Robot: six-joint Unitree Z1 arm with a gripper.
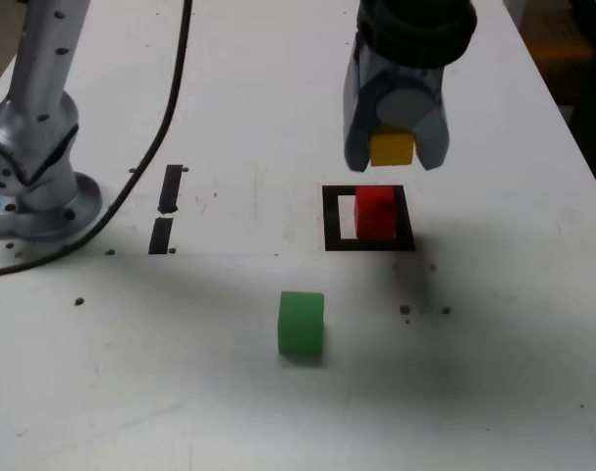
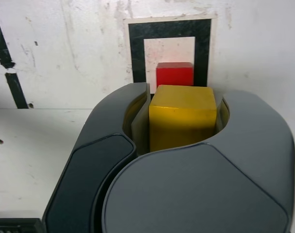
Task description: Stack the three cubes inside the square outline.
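Observation:
Next, my gripper goes on top of the red cube (image 1: 379, 188) (image 2: 175, 65) inside the square outline. It will let go of the yellow cube, still held just above it, there.
My gripper (image 1: 393, 149) is shut on the yellow cube (image 1: 392, 148) and holds it in the air, just above the red cube (image 1: 376, 212). The red cube rests inside the square outline (image 1: 368, 218), towards its right side in the exterior view. In the wrist view the yellow cube (image 2: 182, 115) sits clamped between the two dark jaws, with the red cube (image 2: 174, 74) and the square outline (image 2: 137, 53) beyond it. The green cube (image 1: 301, 322) stands alone on the table, nearer the camera than the outline and apart from the gripper.
The arm's silver base (image 1: 32, 167) stands at the exterior view's left with a black cable (image 1: 170, 108) trailing past it. Two short black strips (image 1: 166, 208) lie on the white table (image 1: 494, 373) between the base and the outline.

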